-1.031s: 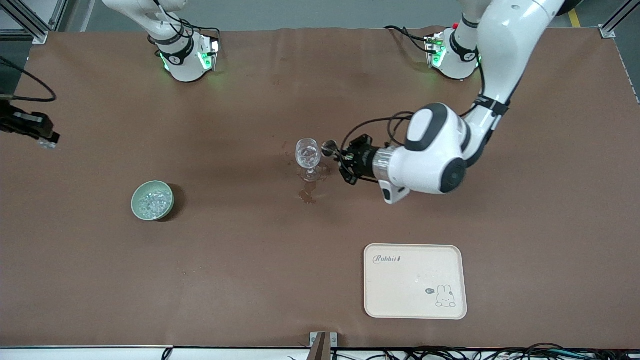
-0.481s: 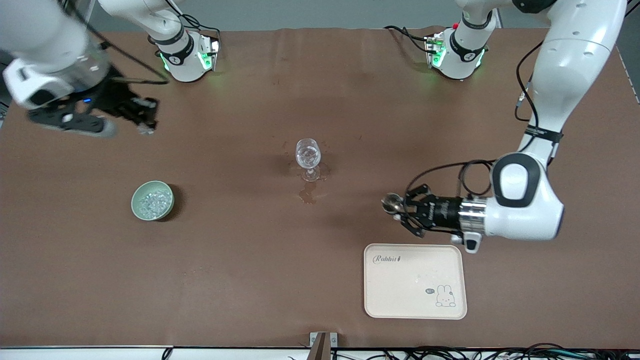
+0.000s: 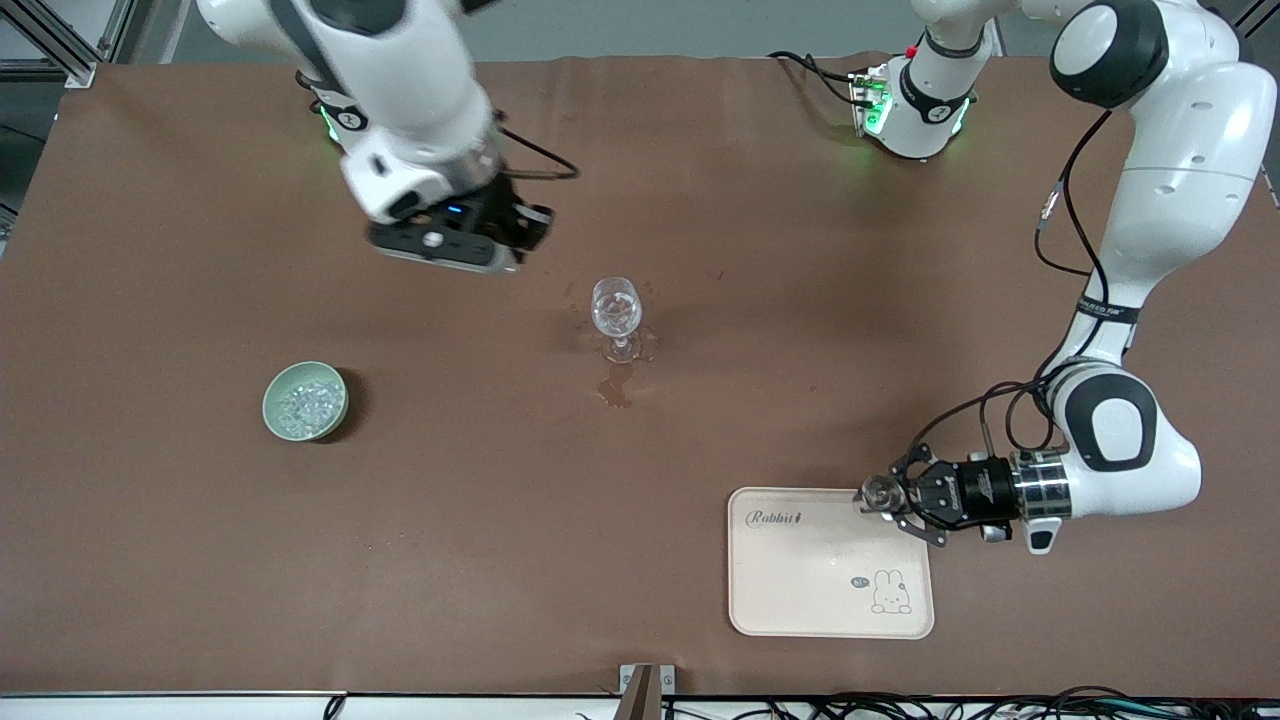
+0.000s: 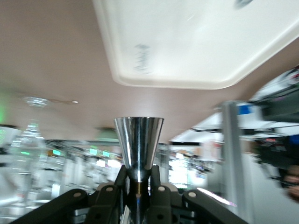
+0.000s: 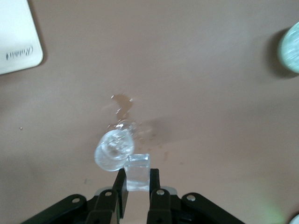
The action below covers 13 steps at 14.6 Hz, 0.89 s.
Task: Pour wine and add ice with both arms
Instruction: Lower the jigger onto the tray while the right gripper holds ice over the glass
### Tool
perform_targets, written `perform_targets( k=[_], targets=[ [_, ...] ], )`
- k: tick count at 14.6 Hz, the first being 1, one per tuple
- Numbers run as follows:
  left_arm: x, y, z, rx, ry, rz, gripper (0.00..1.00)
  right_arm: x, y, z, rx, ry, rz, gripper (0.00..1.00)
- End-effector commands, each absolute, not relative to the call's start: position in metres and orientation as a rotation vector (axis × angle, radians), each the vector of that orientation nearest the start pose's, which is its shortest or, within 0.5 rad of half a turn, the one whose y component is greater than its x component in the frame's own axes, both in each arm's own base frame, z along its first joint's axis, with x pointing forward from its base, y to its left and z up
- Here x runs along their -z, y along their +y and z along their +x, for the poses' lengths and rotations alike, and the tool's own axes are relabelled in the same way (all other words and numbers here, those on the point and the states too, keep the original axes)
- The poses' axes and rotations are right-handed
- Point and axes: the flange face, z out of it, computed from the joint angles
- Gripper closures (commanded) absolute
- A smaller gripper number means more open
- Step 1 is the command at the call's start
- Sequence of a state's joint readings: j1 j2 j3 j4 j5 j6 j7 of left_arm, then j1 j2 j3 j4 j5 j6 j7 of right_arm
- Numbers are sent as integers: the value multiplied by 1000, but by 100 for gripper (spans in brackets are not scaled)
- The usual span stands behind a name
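My left gripper is going to put the metal measuring cup, now held over the tray's edge, down on the cream tray (image 3: 870, 547) between the rabbit drawing and the edge nearest my base.
A clear stemmed glass (image 3: 615, 308) stands mid-table. My right gripper (image 3: 528, 230) hangs over the table beside the glass, toward the right arm's end. In the right wrist view it (image 5: 137, 179) is shut on a clear ice cube (image 5: 138, 170), with the glass (image 5: 113, 150) just below. My left gripper (image 3: 880, 496) is shut on a shiny metal measuring cup (image 3: 879, 493) over the edge of the cream tray (image 3: 800, 610). The left wrist view shows the cup (image 4: 138, 142) in the gripper (image 4: 138, 182). More ice (image 3: 305, 407) lies in the pale green bowl (image 3: 270, 392).
A small wet stain (image 3: 615, 388) marks the brown table just in front of the glass, nearer the camera. The tray lies near the table's front edge toward the left arm's end. The bowl stands toward the right arm's end.
My left gripper carried the metal cup from beside the glass to the tray's edge. My right arm swung in from its end of the table toward the glass with the ice cube.
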<state>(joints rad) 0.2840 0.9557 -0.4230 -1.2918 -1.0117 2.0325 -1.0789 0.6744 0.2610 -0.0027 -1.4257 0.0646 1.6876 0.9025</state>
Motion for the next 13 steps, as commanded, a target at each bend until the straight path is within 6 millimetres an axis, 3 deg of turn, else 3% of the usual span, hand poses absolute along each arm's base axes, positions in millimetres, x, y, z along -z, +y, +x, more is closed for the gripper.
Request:
perform_targets(
  k=[1, 3, 7, 13],
  targets=[
    [-203, -54, 761, 917, 1521, 1183, 100, -512, 440, 491, -89, 382, -3079, 100],
    [-179, -37, 766, 842, 1543, 1137, 100, -499, 446, 494, -87, 377, -3081, 100],
    [-138, -32, 763, 833, 1604, 1067, 100, -459, 472, 484, -112, 320, -3122, 100],
    [-117, -36, 756, 861, 1629, 1048, 96, -435, 477, 485, -85, 291, -3172, 99]
  ],
)
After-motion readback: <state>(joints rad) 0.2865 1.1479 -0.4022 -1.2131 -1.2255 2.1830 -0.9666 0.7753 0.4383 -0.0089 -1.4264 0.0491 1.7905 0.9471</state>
